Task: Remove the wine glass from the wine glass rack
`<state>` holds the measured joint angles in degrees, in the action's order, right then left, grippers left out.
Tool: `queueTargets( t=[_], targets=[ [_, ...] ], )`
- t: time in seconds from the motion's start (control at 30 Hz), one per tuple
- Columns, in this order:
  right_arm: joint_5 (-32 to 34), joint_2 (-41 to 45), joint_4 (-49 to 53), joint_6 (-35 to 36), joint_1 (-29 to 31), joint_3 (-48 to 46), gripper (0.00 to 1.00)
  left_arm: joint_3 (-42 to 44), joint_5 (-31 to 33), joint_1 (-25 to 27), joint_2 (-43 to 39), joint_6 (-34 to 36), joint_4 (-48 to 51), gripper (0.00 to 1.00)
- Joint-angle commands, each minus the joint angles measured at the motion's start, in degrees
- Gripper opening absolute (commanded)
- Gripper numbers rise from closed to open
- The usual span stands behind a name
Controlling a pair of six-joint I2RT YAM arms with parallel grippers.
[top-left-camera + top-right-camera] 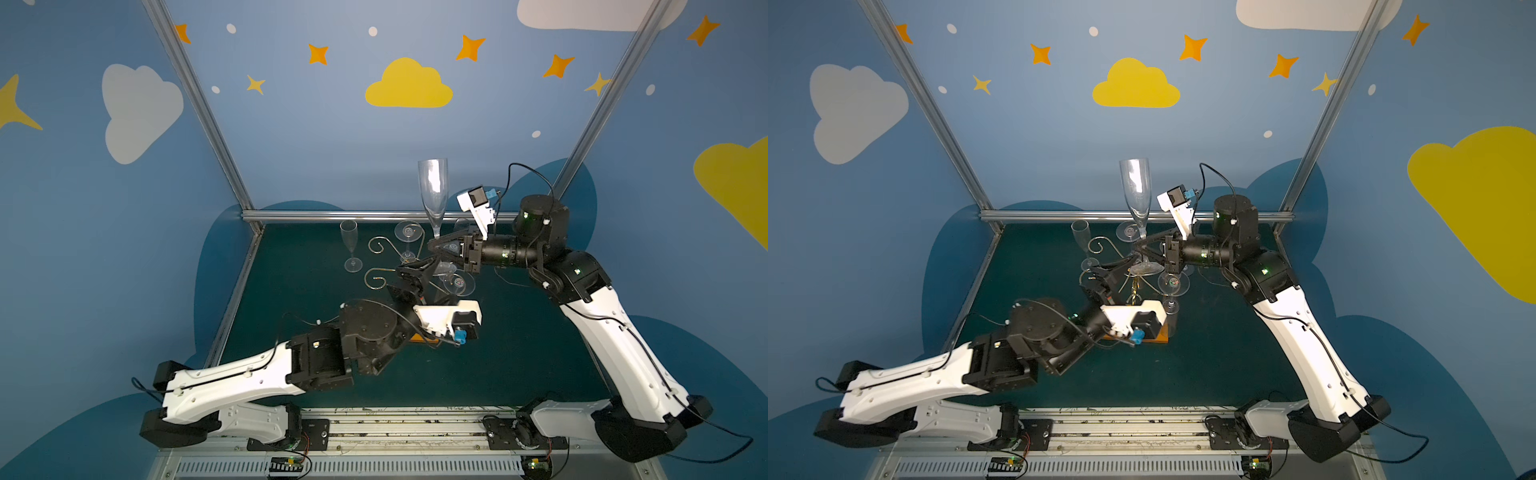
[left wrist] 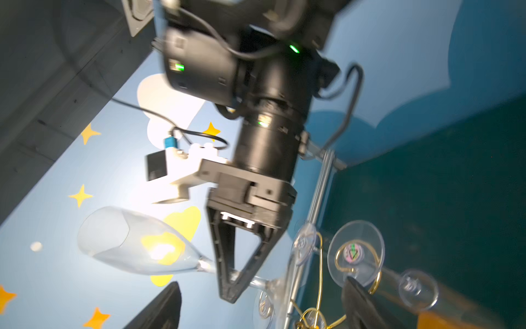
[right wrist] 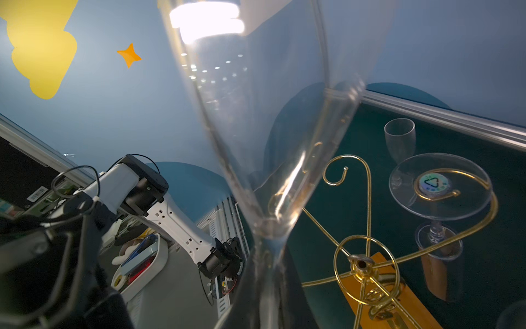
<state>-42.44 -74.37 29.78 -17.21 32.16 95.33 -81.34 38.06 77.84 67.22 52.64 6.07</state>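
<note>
The robot's left gripper needs to next move to the lower part of the wine glass's bowl [image 1: 434, 202] [image 2: 171, 255], above the right gripper, and close there.
A clear wine glass [image 1: 433, 187] [image 1: 1136, 187] stands upright in the air above the wine glass rack [image 1: 379, 246] [image 1: 1100, 245], a gold wire stand with spiral curls. My right gripper [image 1: 436, 246] [image 1: 1141, 246] is shut on its stem just under the bowl. The left wrist view shows this grip: the right gripper [image 2: 231, 287] pinches the stem of the glass [image 2: 133, 242]. My left gripper [image 1: 415, 276] [image 2: 262, 307] is open, its fingers [image 2: 163, 307] wide on either side of the glass's foot. In the right wrist view the bowl [image 3: 256, 114] fills the middle.
Three more glasses hang upside down from rack arms, feet up [image 1: 409, 230] [image 1: 459, 284]. Another glass [image 1: 351, 247] stands on the green mat left of the rack. The rack's orange wooden base [image 3: 398, 296] sits under my left wrist. A metal rail [image 1: 332, 215] edges the back.
</note>
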Motion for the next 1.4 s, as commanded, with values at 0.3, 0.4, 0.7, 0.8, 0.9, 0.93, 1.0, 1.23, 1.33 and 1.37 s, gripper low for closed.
queueTargets(
  t=[0.3,0.4,0.7,0.8,0.9,0.93,1.0,1.23,1.33,1.37],
  targets=[
    [7.2,11.0,-19.8,5.6,0.4,-12.0,0.00,-3.6,-29.7,-17.6,-7.7,-52.3,6.5,0.94],
    [7.1,11.9,-18.9,6.4,0.5,-12.4,0.00,-5.0,-37.7,-23.2,-6.7,-59.7,6.9,0.94],
    [5.2,14.4,-20.6,6.3,0.7,-15.4,0.00,-6.2,-57.1,-32.4,-2.4,-73.5,0.5,0.95],
    [4.4,14.8,-21.3,6.2,0.8,-16.0,0.00,-5.2,-60.5,-33.3,-1.7,-76.2,-3.3,0.95],
    [3.9,14.8,-21.3,6.2,1.1,-16.2,0.00,-5.6,-63.0,-33.7,-0.7,-77.7,-5.0,0.95],
    [3.8,14.9,-21.2,6.2,1.3,-16.3,0.00,-5.8,-63.5,-33.8,-0.5,-78.0,-5.2,0.95],
    [3.4,14.8,-21.2,6.4,1.5,-16.5,0.00,-6.2,-64.1,-33.9,0.0,-78.2,-5.0,0.95],
    [2.7,14.4,-20.8,7.3,2.5,-16.5,0.00,-5.7,-65.8,-34.8,0.7,-80.1,-6.8,0.95],
    [2.5,14.0,-21.1,7.7,2.9,-16.8,0.00,-5.7,-66.8,-35.3,1.0,-81.4,-8.1,0.95],
    [2.3,13.9,-21.2,7.7,3.2,-16.9,0.00,-5.9,-67.0,-35.5,1.2,-81.8,-8.3,0.95]
  ],
)
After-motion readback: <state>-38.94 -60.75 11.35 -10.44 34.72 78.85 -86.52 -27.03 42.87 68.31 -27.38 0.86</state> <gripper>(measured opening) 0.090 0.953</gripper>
